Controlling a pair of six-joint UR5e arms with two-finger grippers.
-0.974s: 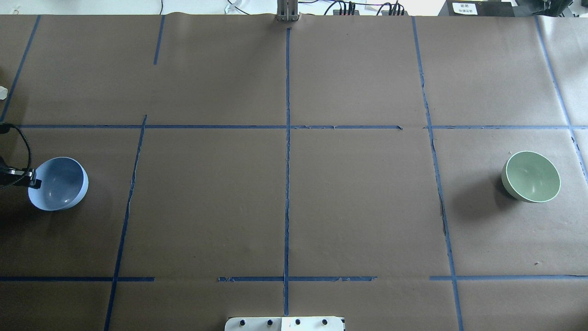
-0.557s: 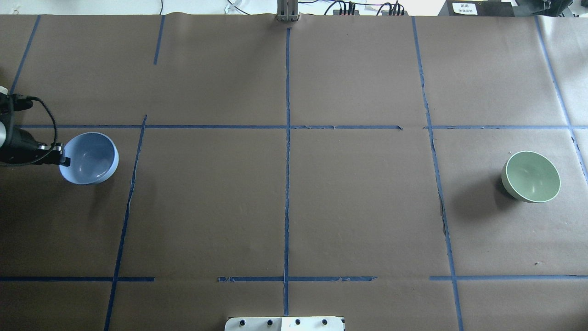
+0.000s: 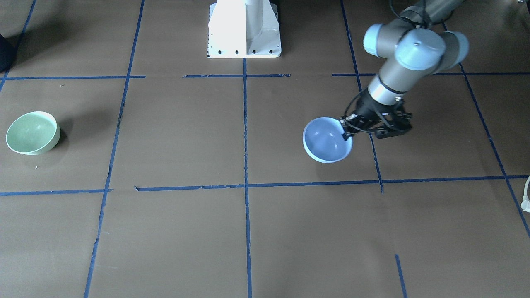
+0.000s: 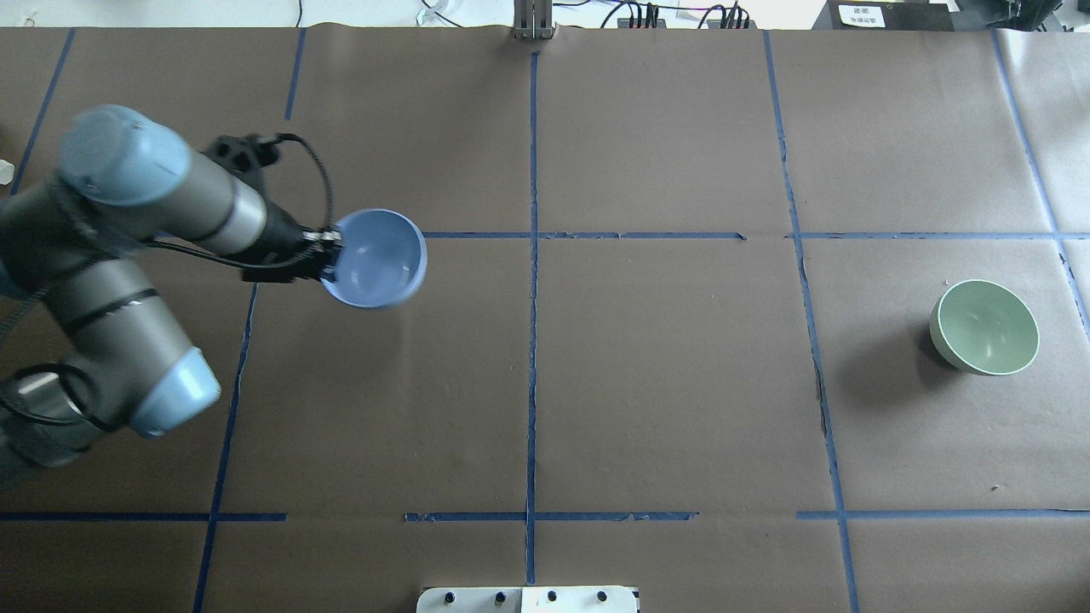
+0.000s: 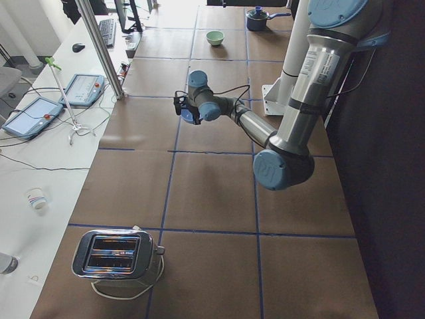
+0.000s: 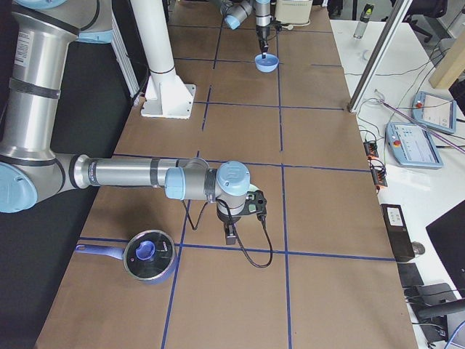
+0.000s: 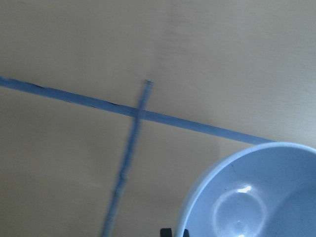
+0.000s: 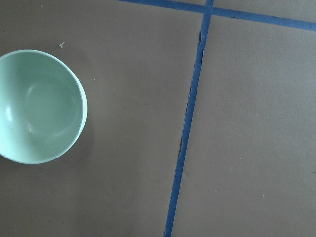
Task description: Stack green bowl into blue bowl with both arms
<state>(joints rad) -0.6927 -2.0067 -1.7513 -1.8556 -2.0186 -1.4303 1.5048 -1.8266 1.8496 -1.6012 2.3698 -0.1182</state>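
Observation:
I should let go of the blue bowl with my left gripper on the centre tape line (image 3: 243, 128) in front of the white pedestal.
The blue bowl (image 4: 379, 260) is held by its near rim in my left gripper (image 4: 328, 255), which is shut on it, left of the table's centre line. It also shows in the front view (image 3: 325, 140) with the left gripper (image 3: 345, 130), and in the left wrist view (image 7: 256, 197). The green bowl (image 4: 988, 328) stands upright and alone at the far right, and shows in the front view (image 3: 32, 132) and the right wrist view (image 8: 37, 106). My right gripper (image 6: 231, 234) shows only in the exterior right view, so I cannot tell its state.
The white pedestal base (image 3: 244, 29) stands at the robot's edge. A lidded pot (image 6: 149, 256) sits near the right arm. A toaster (image 5: 116, 256) stands at the left end. Blue tape lines (image 4: 532, 340) cross the brown table cover.
My left arm has come in from the left edge and carried the blue bowl rightward and away from the robot. The green bowl has not moved.

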